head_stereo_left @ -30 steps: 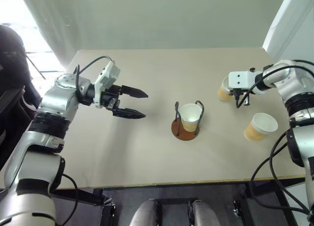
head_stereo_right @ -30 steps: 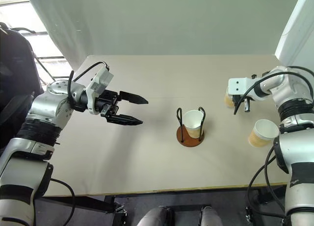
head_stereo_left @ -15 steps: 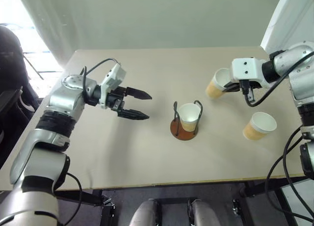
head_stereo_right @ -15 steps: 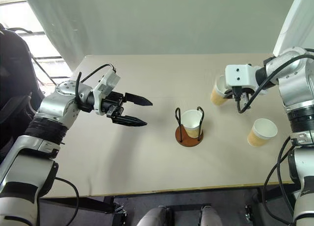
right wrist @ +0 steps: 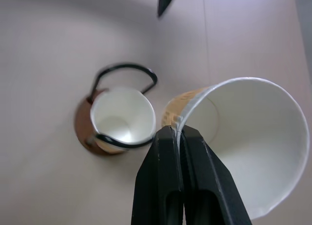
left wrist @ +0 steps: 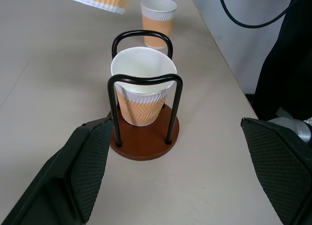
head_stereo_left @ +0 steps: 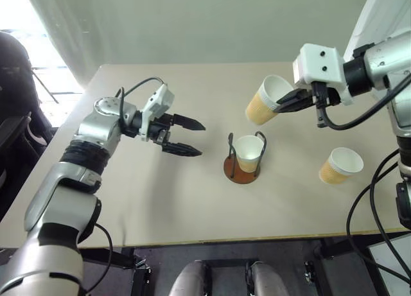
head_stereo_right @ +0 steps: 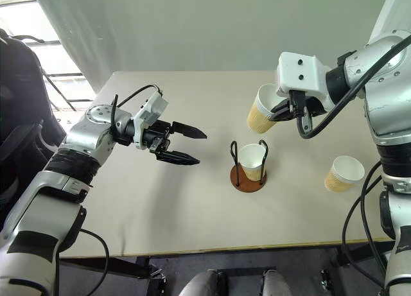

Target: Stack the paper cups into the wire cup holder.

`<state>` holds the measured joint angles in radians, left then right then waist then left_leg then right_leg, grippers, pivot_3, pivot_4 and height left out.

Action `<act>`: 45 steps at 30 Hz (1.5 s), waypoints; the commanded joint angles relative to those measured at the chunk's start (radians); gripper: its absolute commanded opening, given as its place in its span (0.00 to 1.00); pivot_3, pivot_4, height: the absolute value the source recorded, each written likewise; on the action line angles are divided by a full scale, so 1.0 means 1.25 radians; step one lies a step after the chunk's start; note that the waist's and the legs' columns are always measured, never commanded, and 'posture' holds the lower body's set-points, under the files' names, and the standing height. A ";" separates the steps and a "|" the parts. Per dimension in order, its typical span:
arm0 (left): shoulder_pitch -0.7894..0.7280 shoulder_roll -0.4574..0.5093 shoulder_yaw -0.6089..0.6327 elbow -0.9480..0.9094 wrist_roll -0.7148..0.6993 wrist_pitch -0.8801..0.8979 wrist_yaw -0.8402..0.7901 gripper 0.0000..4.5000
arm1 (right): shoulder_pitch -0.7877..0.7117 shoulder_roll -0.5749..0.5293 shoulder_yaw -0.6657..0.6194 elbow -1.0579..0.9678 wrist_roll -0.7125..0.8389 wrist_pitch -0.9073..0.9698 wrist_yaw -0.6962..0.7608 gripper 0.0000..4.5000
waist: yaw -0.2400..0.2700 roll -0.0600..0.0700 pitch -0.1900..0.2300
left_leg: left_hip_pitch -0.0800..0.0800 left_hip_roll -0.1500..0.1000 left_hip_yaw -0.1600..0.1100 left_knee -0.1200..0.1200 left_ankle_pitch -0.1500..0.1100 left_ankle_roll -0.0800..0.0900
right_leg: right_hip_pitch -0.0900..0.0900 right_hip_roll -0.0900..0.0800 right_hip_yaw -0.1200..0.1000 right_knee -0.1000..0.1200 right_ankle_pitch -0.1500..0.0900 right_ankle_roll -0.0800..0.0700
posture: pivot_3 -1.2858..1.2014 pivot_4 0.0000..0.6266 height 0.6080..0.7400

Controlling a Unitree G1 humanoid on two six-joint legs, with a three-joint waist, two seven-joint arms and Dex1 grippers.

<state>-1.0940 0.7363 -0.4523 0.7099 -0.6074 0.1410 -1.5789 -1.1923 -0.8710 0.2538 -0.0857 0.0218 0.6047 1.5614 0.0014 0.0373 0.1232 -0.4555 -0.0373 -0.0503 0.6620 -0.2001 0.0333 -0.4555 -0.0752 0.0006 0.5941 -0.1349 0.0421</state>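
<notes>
Next, my right gripper releases the second paper cup inside the paper cup standing in the wire cup holder (head_stereo_left: 249, 149) (right wrist: 124, 116). The second cup now hangs tilted above and behind the holder.
The wire cup holder (head_stereo_left: 241, 169) stands mid-table with one paper cup (head_stereo_left: 248, 153) upright inside its black loops. My right gripper (head_stereo_left: 287, 101) is shut on the rim of a second paper cup (head_stereo_left: 264, 101), which hangs tilted in the air above and just behind the holder. In the right wrist view the fingers (right wrist: 170, 152) pinch that cup's (right wrist: 243, 137) wall. A third paper cup (head_stereo_left: 340, 165) stands on the table at the right. My left gripper (head_stereo_left: 194, 137) is open, level, to the left of the holder, pointing at it; the left wrist view shows the holder (left wrist: 145, 139) between its fingers, farther on.
The beige table (head_stereo_left: 160, 200) has bare room at the front and left. A white wall runs behind it, and a white panel stands at the back right corner. A dark chair (head_stereo_left: 13, 71) sits off the table's left edge.
My right gripper has lifted the cup off the table at the right and carried it leftward and up, near above the holder. The left gripper has hardly moved.
</notes>
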 commanded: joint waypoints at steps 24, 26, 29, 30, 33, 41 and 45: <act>-0.012 0.006 0.013 0.001 -0.018 -0.025 -0.028 1.00 | 0.076 -0.045 0.035 -0.132 0.072 0.018 -0.008 0.00 | 0.002 0.000 0.000 | 0.000 0.000 0.000 0.002 -0.001 0.002 | 0.000 0.000 0.001 0.002 -0.004 0.003 | 0.52 0.24 1.00; -0.012 0.005 0.013 0.001 -0.018 -0.026 -0.028 1.00 | 0.079 -0.046 0.036 -0.139 0.074 0.022 -0.008 0.00 | 0.002 0.000 0.000 | 0.000 0.000 0.000 0.002 0.000 0.002 | 0.000 0.000 0.001 0.003 -0.004 0.003 | 0.52 0.24 1.00; -0.015 0.001 0.014 0.004 -0.017 -0.028 -0.028 1.00 | 0.089 -0.042 0.041 -0.152 0.075 0.023 -0.011 0.00 | 0.002 0.000 0.000 | 0.000 0.000 0.000 0.002 0.000 0.002 | 0.000 0.000 0.001 0.003 -0.004 0.003 | 0.52 0.24 1.00; -0.015 -0.001 0.014 0.004 -0.017 -0.029 -0.028 1.00 | 0.093 -0.041 0.043 -0.155 0.075 0.023 -0.013 0.00 | 0.002 0.000 0.000 | 0.000 0.000 0.000 0.002 0.000 0.002 | 0.000 0.000 0.001 0.004 -0.004 0.003 | 0.52 0.24 1.00; -0.015 -0.001 0.014 0.002 -0.018 -0.030 -0.028 1.00 | 0.102 -0.041 0.054 -0.157 0.068 0.009 -0.018 0.00 | 0.002 -0.001 0.000 | 0.000 0.000 0.000 0.002 0.000 0.003 | 0.000 0.000 0.001 0.004 -0.004 0.003 | 0.52 0.24 1.00; -0.011 0.002 0.016 -0.006 -0.020 -0.023 -0.028 1.00 | 0.105 -0.030 0.075 -0.145 0.051 -0.033 -0.029 0.00 | 0.002 -0.001 0.000 | 0.000 0.000 0.000 0.002 0.000 0.003 | 0.000 0.000 0.001 0.005 -0.004 0.003 | 0.52 0.24 1.00; -0.008 0.005 0.017 -0.011 -0.021 -0.020 -0.028 1.00 | 0.096 -0.024 0.081 -0.130 0.042 -0.052 -0.035 0.00 | 0.002 -0.001 0.000 | 0.000 0.000 0.000 0.002 0.001 0.004 | 0.000 0.000 0.001 0.005 -0.004 0.003 | 0.52 0.24 1.00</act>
<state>-1.0950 0.7277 -0.4529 0.7231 -0.6100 0.1192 -1.5794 -1.0489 -0.9007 0.3635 -0.2398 0.0817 0.5557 1.5289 0.0042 0.0365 0.1236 -0.4549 -0.0375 -0.0498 0.6649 -0.1994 0.0379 -0.4552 -0.0753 0.0016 0.6007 -0.1397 0.0456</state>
